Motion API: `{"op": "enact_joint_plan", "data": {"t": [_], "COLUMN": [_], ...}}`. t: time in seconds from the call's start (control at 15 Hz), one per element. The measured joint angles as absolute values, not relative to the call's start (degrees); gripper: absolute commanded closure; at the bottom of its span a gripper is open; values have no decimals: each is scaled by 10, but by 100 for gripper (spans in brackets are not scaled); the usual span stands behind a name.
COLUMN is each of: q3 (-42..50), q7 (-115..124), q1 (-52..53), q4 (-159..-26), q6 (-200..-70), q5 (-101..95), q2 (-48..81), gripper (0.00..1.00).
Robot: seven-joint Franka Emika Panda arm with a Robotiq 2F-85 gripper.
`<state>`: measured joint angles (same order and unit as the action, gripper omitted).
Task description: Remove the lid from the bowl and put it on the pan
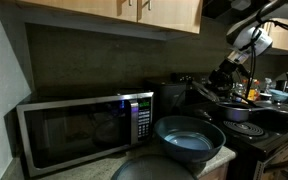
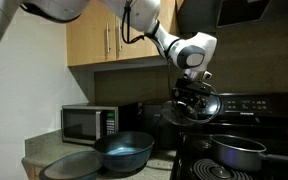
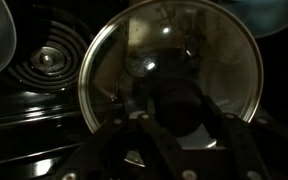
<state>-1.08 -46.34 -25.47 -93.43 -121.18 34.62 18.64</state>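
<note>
Next, I let go of the lid down inside the wide blue-grey bowl (image 1: 188, 140) beside the microwave.
My gripper (image 2: 193, 92) is shut on the centre knob of the round, clear glass lid (image 2: 198, 106) and holds it in the air above the stove. In the wrist view the lid (image 3: 216, 58) fills the frame, and the fingers (image 3: 180, 112) close on its dark knob. The wide blue-grey bowl (image 2: 124, 152) stands uncovered on the counter next to the microwave, also in an exterior view (image 1: 189, 140). The dark low-sided pan (image 2: 240, 152) sits on the stove, below and to the side of the held lid; it also shows in an exterior view (image 1: 240, 113).
A microwave (image 1: 84, 128) stands on the counter under wooden cabinets (image 2: 99, 35). A plain grey dome shape (image 2: 72, 166) lies in front of the bowl. The black stove has coil burners (image 3: 46, 62) and a back panel (image 2: 259, 103). Clutter stands beyond the stove (image 1: 279, 95).
</note>
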Motion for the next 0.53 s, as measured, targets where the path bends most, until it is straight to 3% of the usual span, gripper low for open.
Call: {"op": "enact_joint_plan", "data": {"t": [0.13,0.2,0.47,0.53], "q3": [-1,-1,-8,-7], "q7": [-463,-464,-466,-466], "q1": [-224,-204,-146,-147], "q4": [-968,-996,-1070,-1071], "q6": [-1210,-1220,-1285,-1285], "q5": [321,312,310,310], "q2": [176,173,166,163], "gripper": [77,52,52,77]}}
